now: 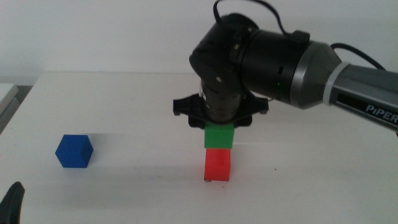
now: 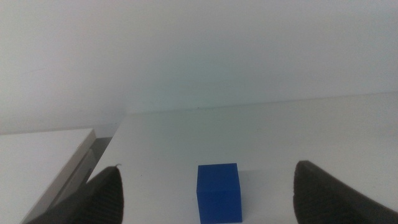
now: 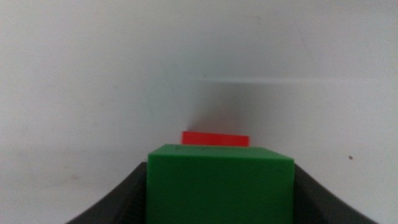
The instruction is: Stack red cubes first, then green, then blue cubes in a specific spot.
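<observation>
My right gripper should release the green cube squarely on top of the red cube (image 1: 218,153) (image 3: 216,155).
The red cube (image 1: 217,165) stands on the white table near the middle, with the green cube (image 1: 219,135) held above it. My right gripper (image 1: 219,127) comes down from above and is shut on the green cube (image 3: 219,183), a dark jaw against each side. Behind the green cube only a strip of the red cube (image 3: 215,138) shows. The specific spot is hidden under the red cube. The blue cube (image 1: 74,151) sits alone on the left. It lies ahead of my left gripper (image 2: 209,169), which is open and waits at the bottom left corner (image 1: 12,202).
The white table (image 1: 137,99) runs back to a pale wall. A light grey object (image 2: 43,165) lies beside the table's left edge. The right arm's thick body (image 1: 292,59) reaches in from the right, above the red and green cubes.
</observation>
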Controlling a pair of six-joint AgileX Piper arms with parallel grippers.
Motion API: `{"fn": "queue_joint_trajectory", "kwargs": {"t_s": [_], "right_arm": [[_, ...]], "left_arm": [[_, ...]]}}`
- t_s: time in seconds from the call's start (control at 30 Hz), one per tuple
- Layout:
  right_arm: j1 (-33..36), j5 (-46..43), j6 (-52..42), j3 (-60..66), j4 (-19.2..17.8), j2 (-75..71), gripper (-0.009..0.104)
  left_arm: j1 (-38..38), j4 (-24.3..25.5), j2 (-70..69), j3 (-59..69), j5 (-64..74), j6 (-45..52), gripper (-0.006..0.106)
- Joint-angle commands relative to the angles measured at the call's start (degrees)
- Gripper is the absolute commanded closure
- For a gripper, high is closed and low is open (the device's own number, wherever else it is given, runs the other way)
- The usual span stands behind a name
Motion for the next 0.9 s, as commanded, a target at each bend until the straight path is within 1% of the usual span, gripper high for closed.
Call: {"fn": "queue_joint_trajectory", "kwargs": {"t_s": [0.0,0.23,0.87], "right_arm": [[0.0,-0.3,2.0,1.6,-1.9,-0.3,0.086],[0.0,-2.2,3.5,3.8,-3.1,-0.1,0.086],[0.6,-2.8,3.5,3.8,-2.8,3.7,0.086]], "left_arm": [[0.1,0.0,-0.2,0.0,-0.7,0.0,0.007],[0.1,0.0,-0.2,0.0,-0.7,0.0,0.007],[0.1,0.0,-0.2,0.0,-0.7,0.0,0.007]]}}
